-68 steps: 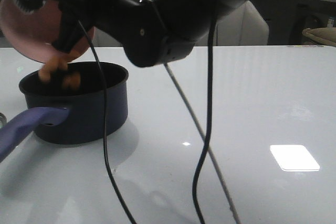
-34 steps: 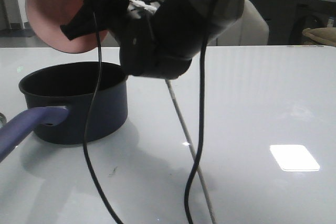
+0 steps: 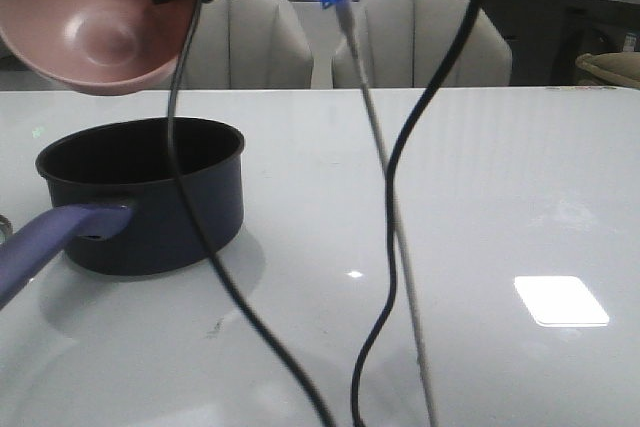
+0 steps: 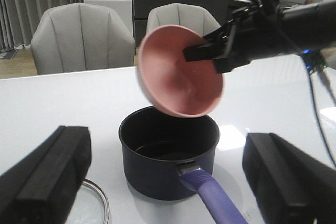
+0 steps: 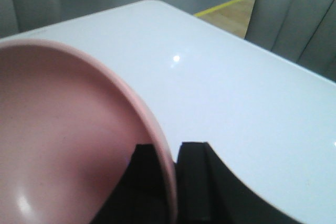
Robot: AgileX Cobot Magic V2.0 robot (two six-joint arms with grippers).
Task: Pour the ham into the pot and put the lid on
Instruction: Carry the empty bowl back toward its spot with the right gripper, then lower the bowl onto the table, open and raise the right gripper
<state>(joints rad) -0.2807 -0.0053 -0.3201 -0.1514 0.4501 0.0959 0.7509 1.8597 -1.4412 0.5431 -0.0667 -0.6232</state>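
Next, I set the pink bowl on the white table (image 3: 459, 245) with my right gripper, next to the far corner of the bright light patch. The bowl is now tilted above the navy pot.
The dark navy pot (image 3: 150, 202) stands on the white table at the left, its purple-blue handle (image 3: 45, 245) pointing toward me. No ham shows; the pot's black inside (image 4: 168, 142) looks dark. My right gripper (image 5: 170, 153) is shut on the rim of the empty pink bowl (image 3: 90, 22), holding it tilted above the pot's far left side; it also shows in the left wrist view (image 4: 176, 74). My left gripper (image 4: 168, 179) is open and empty, its fingers (image 4: 47, 177) either side of the pot. An edge of the glass lid (image 4: 92, 208) lies left of the pot.
Black cables (image 3: 390, 207) and a thin grey rod (image 3: 395, 217) hang across the front view. Grey chairs (image 3: 420, 42) stand behind the table's far edge. A bright light patch (image 3: 560, 300) lies on the table (image 3: 480, 177) at the right.
Ham chunks were dropping from the tipped bowl into the pot. Since then my right arm has lifted and turned the bowl's opening toward me, and the bowl is empty.
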